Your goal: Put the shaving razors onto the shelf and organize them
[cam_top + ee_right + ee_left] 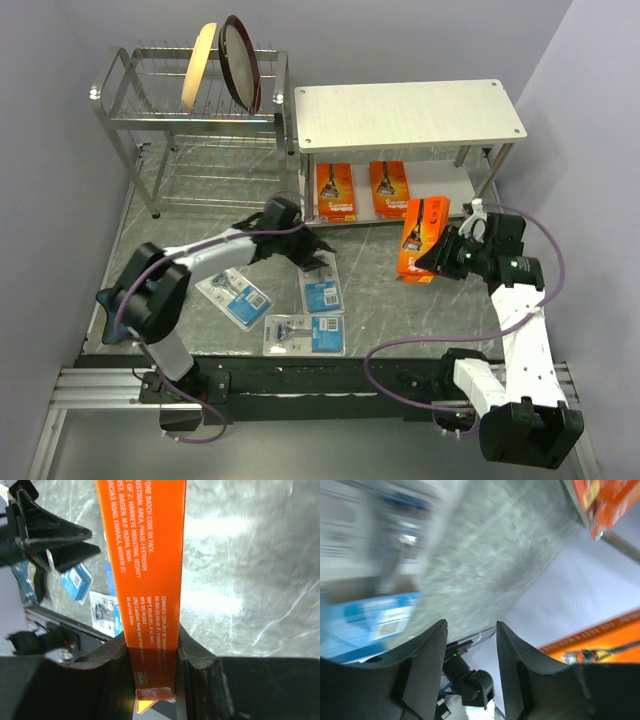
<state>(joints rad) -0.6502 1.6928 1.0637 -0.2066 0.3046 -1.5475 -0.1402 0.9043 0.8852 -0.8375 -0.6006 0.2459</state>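
Observation:
Next, my right gripper releases the orange pack it is holding on the lower board's front edge [436, 206], beside the orange packs that are lying flat.
My right gripper [438, 257] is shut on an orange razor pack [424, 233], held upright above the table in front of the white shelf [410, 108]. The right wrist view shows the pack [145, 555] clamped edge-on in the gripper [152, 645]. Two more orange packs [338, 192] [390, 188] lie flat on the shelf's lower board. Three clear and blue packs [233, 292] [321, 288] [304, 335] lie flat on the table. My left gripper [315, 250] is open and empty just above the middle blue pack. The left wrist view shows that gripper [470, 630] empty, with a blurred blue pack [365, 620] to its left.
A chrome wire dish rack [150, 110] with a cream plate [203, 62] and a dark plate [240, 60] stands at the back left, next to the shelf. Purple walls close in the sides and back. The arm bases sit on a rail at the near edge.

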